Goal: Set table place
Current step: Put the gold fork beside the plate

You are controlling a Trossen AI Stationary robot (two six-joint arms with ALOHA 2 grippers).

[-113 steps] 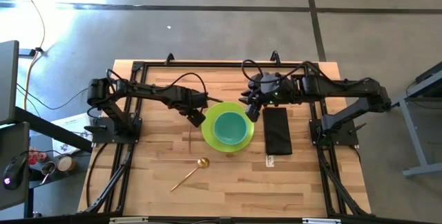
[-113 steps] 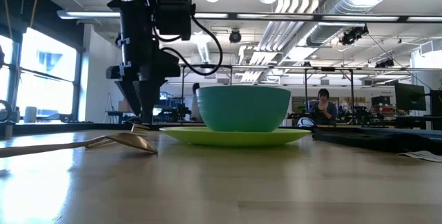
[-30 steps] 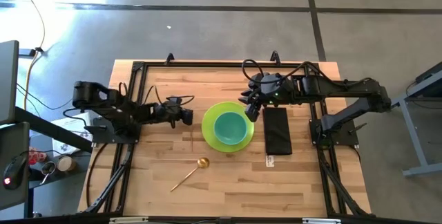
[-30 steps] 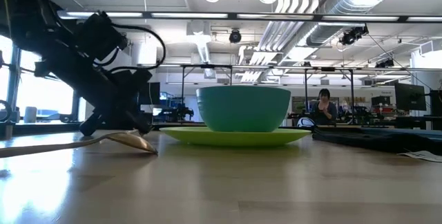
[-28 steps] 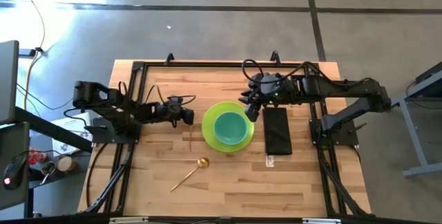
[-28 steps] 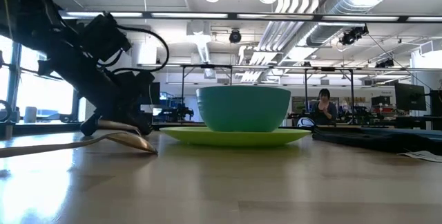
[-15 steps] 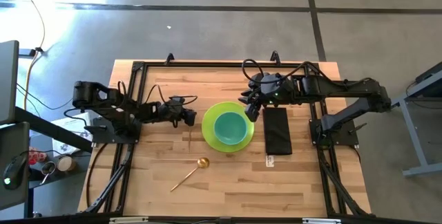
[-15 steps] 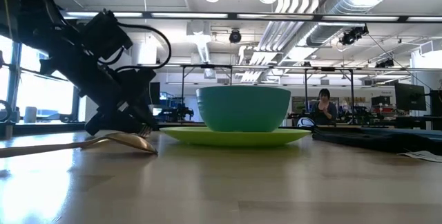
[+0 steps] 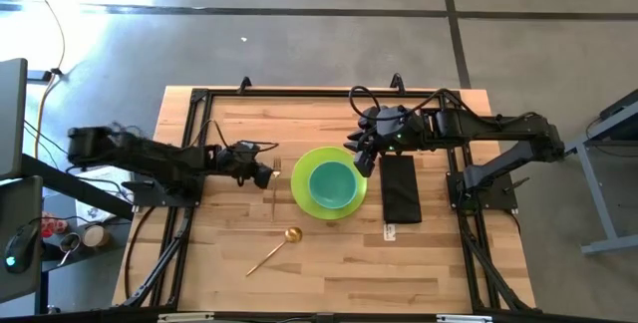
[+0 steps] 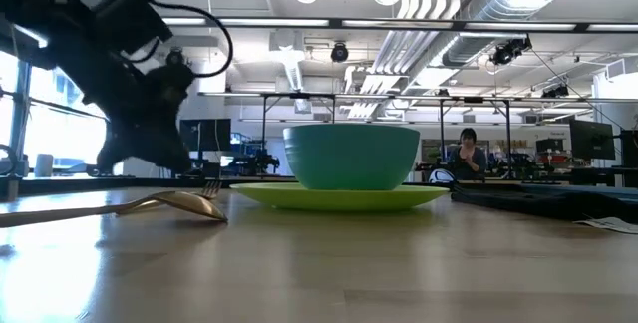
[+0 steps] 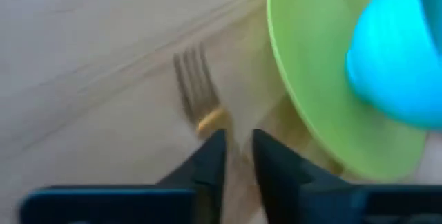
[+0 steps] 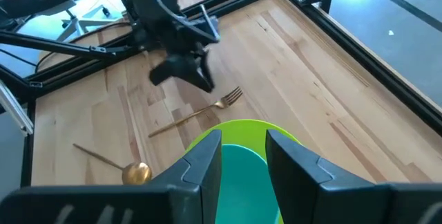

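Note:
My right gripper needs to close its empty fingers together, without gripping the lime plate point(image 9: 358, 202), and then move them up to the teal bowl on the side by the black napkin.
On the table point(image 9: 429, 263) stands a lime plate point(image 9: 302, 193) with a teal bowl point(image 9: 332, 183) on it. A gold fork point(image 9: 275, 189) lies flat just left of the plate, tines point(image 11: 193, 86) toward the far edge. My left gripper point(image 9: 265, 170) hangs a little above the fork's tine end; its fingers point(image 11: 238, 144) stand a narrow gap apart with nothing between them. My right gripper point(image 9: 363, 160) waits open over the plate's far right rim, empty.
A gold spoon point(image 9: 274, 250) lies slanted on the wood near the plate's near left. A black folded napkin point(image 9: 400, 188) lies right of the plate, with a white tag point(image 9: 391, 231) at its near end. Black rails point(image 9: 199, 99) frame the tabletop.
My left gripper, down at the table by the fork's tine end a second ago, has risen clear of it and drawn back a little toward the table's left edge. The fork has just come down from that gripper and now lies flat on the table.

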